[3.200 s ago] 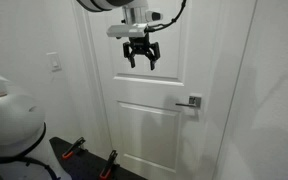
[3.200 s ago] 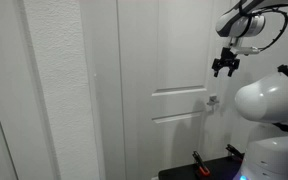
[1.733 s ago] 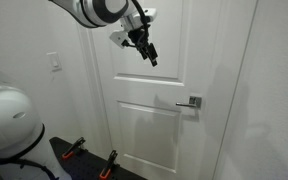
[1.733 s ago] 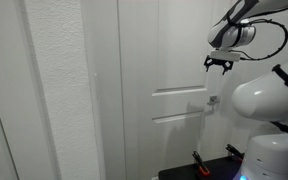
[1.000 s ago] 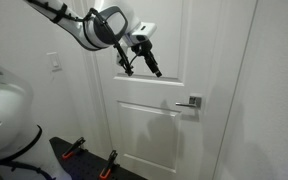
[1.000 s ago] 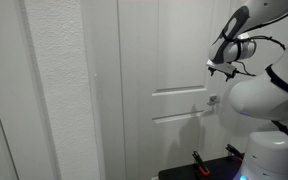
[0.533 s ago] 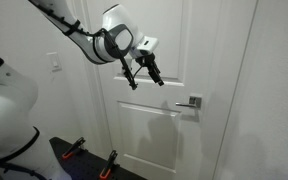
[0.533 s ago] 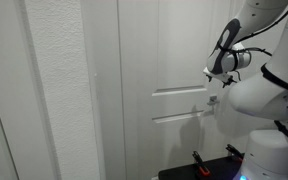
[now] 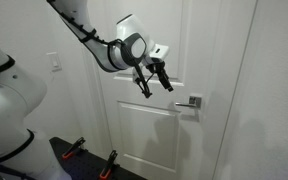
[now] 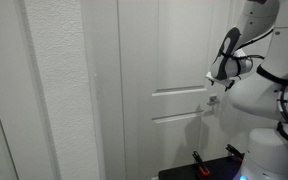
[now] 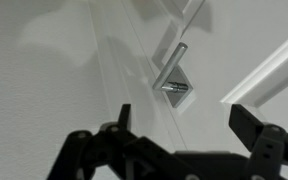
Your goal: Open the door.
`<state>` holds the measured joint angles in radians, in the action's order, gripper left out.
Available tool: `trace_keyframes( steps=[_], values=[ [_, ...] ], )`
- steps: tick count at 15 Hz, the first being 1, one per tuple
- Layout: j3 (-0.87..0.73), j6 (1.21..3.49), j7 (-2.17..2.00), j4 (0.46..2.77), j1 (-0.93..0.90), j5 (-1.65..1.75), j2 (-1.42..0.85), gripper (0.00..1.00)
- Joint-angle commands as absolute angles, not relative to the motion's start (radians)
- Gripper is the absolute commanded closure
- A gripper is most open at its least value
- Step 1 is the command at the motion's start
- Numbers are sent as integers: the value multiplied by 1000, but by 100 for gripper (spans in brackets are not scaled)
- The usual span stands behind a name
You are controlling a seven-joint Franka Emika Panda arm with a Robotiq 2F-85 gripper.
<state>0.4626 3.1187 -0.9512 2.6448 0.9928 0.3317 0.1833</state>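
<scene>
Next, I bring my gripper over to the lever handle's loose end (image 9: 179, 104) (image 11: 182, 48), away from its square plate on the white door, and close it there.
The white paneled door (image 9: 154, 40) fills part of both exterior views and stands shut in its frame. Its silver lever handle (image 9: 189, 103) on a square plate sits at the door's right edge and also shows small in an exterior view (image 10: 212, 100). My gripper (image 9: 152, 80) is open and empty, up and to the left of the handle, a short way off the door face; it also shows in an exterior view (image 10: 215, 76). In the wrist view the handle (image 11: 174, 70) lies above my spread fingers (image 11: 179, 125).
A white light switch (image 9: 53, 63) is on the wall left of the door. A black base with red clamps (image 9: 74, 150) stands low in front of the door. A textured white wall (image 10: 54, 90) stands close on one side. The robot's white body (image 10: 264, 100) is near the handle.
My gripper has come down and to the right from high on the upper panel toward the handle, rotating as it went. The door has not moved.
</scene>
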Motion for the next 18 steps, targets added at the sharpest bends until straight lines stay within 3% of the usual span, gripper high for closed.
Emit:
trace_keyframes(
  steps=[1, 9, 18],
  values=[
    [544, 3162, -1004, 2580, 1110, 416, 104, 0],
    [625, 3187, -1095, 2487, 1236, 583, 4, 0],
    [520, 3170, -1283, 2379, 1170, 814, -126, 0]
  ],
)
